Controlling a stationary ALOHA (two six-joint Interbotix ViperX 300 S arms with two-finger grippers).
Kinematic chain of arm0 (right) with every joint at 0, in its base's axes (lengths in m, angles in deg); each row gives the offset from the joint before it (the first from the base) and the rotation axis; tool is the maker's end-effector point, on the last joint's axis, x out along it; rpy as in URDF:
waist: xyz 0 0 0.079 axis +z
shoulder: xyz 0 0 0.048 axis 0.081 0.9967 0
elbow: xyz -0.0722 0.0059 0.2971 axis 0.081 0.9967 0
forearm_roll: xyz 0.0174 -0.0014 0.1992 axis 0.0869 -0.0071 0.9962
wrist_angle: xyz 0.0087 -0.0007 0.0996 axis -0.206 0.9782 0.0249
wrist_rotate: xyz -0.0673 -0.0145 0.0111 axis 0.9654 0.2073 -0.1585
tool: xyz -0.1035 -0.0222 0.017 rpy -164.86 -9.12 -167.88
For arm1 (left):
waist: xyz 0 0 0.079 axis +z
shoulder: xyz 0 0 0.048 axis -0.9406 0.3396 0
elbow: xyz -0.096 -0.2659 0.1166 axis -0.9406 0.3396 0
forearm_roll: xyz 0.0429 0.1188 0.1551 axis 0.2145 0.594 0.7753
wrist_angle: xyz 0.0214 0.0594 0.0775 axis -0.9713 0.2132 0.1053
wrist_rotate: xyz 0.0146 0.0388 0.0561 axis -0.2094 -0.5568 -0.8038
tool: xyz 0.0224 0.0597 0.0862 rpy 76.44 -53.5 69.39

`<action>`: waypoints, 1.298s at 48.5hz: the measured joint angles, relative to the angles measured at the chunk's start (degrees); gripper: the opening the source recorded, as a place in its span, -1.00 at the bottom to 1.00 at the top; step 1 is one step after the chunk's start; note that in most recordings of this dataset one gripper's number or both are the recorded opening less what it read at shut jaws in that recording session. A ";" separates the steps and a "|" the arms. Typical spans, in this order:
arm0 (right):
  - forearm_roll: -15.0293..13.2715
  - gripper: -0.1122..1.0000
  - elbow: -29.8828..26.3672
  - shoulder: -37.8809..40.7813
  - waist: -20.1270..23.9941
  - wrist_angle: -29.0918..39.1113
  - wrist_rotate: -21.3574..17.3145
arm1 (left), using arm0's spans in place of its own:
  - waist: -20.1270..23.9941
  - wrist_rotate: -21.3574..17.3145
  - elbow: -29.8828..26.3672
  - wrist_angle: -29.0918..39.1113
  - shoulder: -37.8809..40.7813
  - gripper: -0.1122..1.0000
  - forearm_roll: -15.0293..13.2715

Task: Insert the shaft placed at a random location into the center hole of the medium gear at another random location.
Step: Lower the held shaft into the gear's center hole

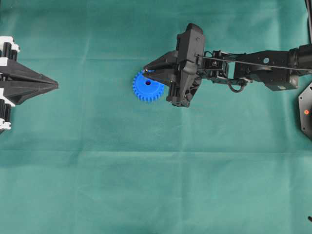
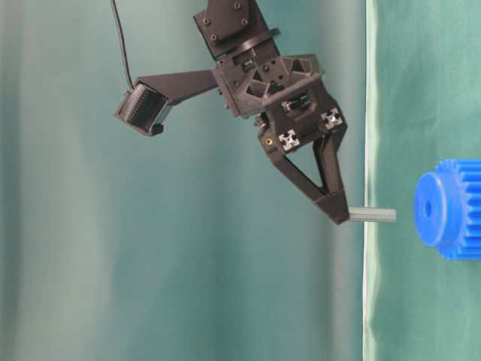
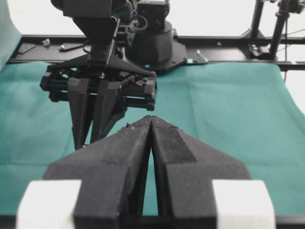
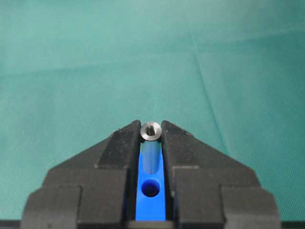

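My right gripper will release the shaft upright in the dark center hole of the blue medium gear (image 1: 147, 82) (image 4: 150, 188). The shaft is now held just over the gear.
The blue medium gear (image 1: 147, 87) lies flat on the green cloth, its center hole (image 1: 148, 83) open and dark. My right gripper (image 1: 145, 71) is shut on the shaft (image 2: 373, 215), a short grey pin, and holds it upright over the gear. In the table-level view the pin's free end stands a small gap off the gear's hub (image 2: 432, 209), nearly in line with the hole (image 2: 428, 208). The right wrist view shows the pin's end (image 4: 151, 130) between the fingertips, with the hole (image 4: 151, 188) below it. My left gripper (image 1: 56, 85) is shut and empty at the far left.
A black round fixture (image 1: 306, 111) with a red light sits at the right table edge. In the left wrist view the right arm's fingers (image 3: 81, 114) hang ahead of my left gripper (image 3: 151, 119), and a black rail (image 3: 228, 40) with the arm's base runs along the back.
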 measured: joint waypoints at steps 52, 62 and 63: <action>0.00 -0.56 -0.09 6.59 0.00 -1.05 0.00 | 0.00 0.00 0.00 0.09 0.00 -0.80 -0.09; 0.09 -0.56 -0.18 8.00 -0.09 -1.67 0.00 | 0.00 -0.09 0.00 0.00 0.00 -0.80 -0.09; 0.09 -0.56 -0.26 8.09 -0.09 -1.67 0.00 | 0.09 -0.09 0.00 0.09 0.00 -0.80 -0.09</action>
